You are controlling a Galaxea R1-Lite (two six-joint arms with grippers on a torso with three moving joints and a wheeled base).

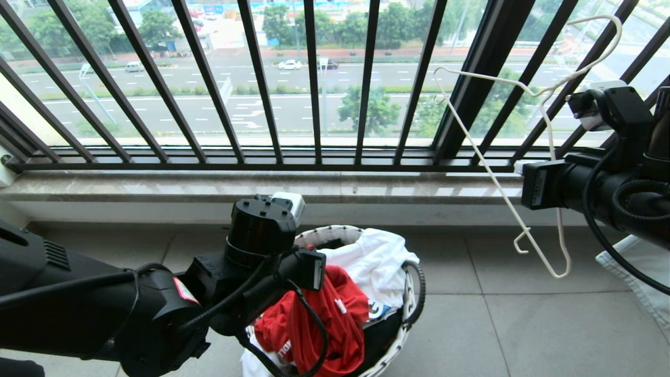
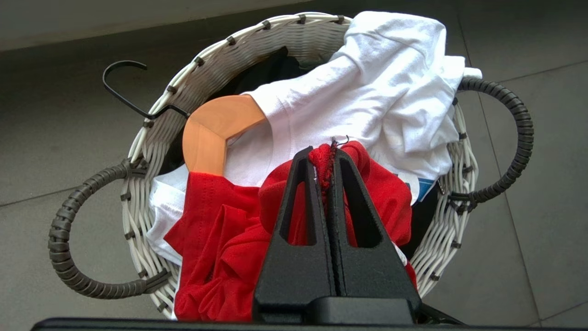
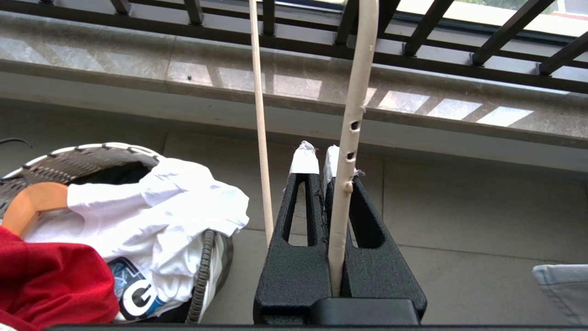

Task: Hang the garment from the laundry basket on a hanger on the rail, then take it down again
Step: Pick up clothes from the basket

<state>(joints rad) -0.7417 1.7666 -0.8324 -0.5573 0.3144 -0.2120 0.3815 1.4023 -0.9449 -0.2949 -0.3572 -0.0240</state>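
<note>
My left gripper pinches a bunched seam of the red garment from above, so next I lay it down, turn my wrist and take the red garment's edge (image 2: 180, 242) from the side.
The red garment (image 1: 314, 324) lies bunched in the front of the round woven laundry basket (image 1: 324, 234) on the tiled floor. My left gripper (image 2: 325, 154) reaches down into the basket and is shut on a pinched fold of the red garment (image 2: 216, 239). The fabric shows between its fingertips. On the right my right gripper (image 3: 319, 158) is held up in the air, shut on one wire of the cream-white hanger (image 3: 351, 115). The hanger (image 1: 492, 173) dangles tilted in front of the railing, hook uppermost. No clothes rail is in view.
A white T-shirt (image 2: 381, 92) and a wooden hanger (image 2: 206, 133) with a black hook also lie in the basket. The black barred balcony railing (image 1: 314, 104) and stone sill (image 1: 261, 186) stand right behind it. A pale garment (image 1: 638, 283) hangs above the floor at the right.
</note>
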